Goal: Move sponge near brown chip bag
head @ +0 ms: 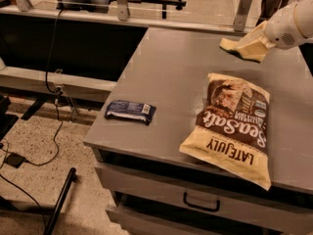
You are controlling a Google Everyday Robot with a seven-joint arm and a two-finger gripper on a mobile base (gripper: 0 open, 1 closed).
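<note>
Next, my gripper releases the pale yellow sponge on the dark brown far part of the brown chip bag (222, 103).
The pale yellow sponge (226, 45) is held in my gripper (240, 48) at the far right of the grey table (166, 67), a little above its surface. The gripper's pale yellow fingers are shut on the sponge, and the white arm (293, 23) comes in from the upper right. The brown chip bag (230, 121) lies flat on the table's front right, with its dark brown end toward the sponge and its cream "LATE JULY" end at the front edge. The sponge hangs just beyond the bag's far end, apart from it.
A small dark blue snack packet (130, 111) lies near the table's left front edge. Drawers with a handle (200, 203) sit below the tabletop. Cables (29, 155) run over the floor at left. A rail and chairs stand behind the table.
</note>
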